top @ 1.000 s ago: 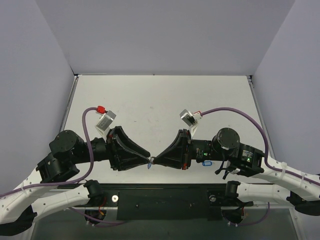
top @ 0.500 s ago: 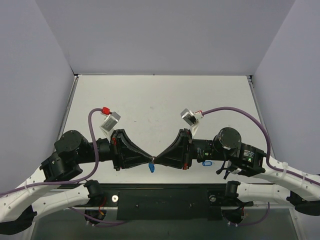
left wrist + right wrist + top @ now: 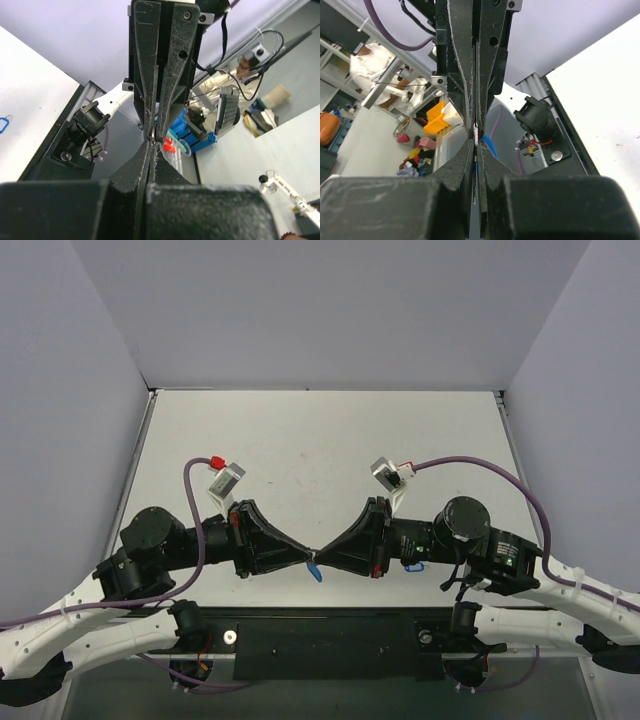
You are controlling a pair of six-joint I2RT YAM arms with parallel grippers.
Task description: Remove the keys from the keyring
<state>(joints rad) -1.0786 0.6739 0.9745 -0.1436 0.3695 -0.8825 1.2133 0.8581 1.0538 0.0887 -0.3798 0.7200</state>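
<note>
My two grippers are crowded tip to tip over the ring, so I need to open my left gripper, back it away and take the ring by the blue tag's end (image 3: 315, 571).
My two grippers meet tip to tip in the air above the table's near edge. The left gripper (image 3: 304, 560) (image 3: 153, 145) is shut, and its tips pinch a thin glint of metal, the keyring's ring (image 3: 152, 141). Facing it, the right gripper (image 3: 323, 560) (image 3: 477, 144) is shut on a thin flat silvery strip seen edge-on, which looks like the key (image 3: 476, 131). The keyring's blue tag (image 3: 315, 573) (image 3: 489, 146) hangs just below the joined tips. The fingers hide the rest of the ring and the key.
A second small blue tag (image 3: 412, 566) (image 3: 4, 124) lies on the white table (image 3: 320, 440) under the right arm's wrist. The black base plate (image 3: 330, 640) runs along the near edge below the grippers. Purple cables loop over both arms.
The left gripper has closed from partly open to shut at the right gripper's tips. Both arms shifted slightly right and nearer, and the blue tag swung below the tips.
</note>
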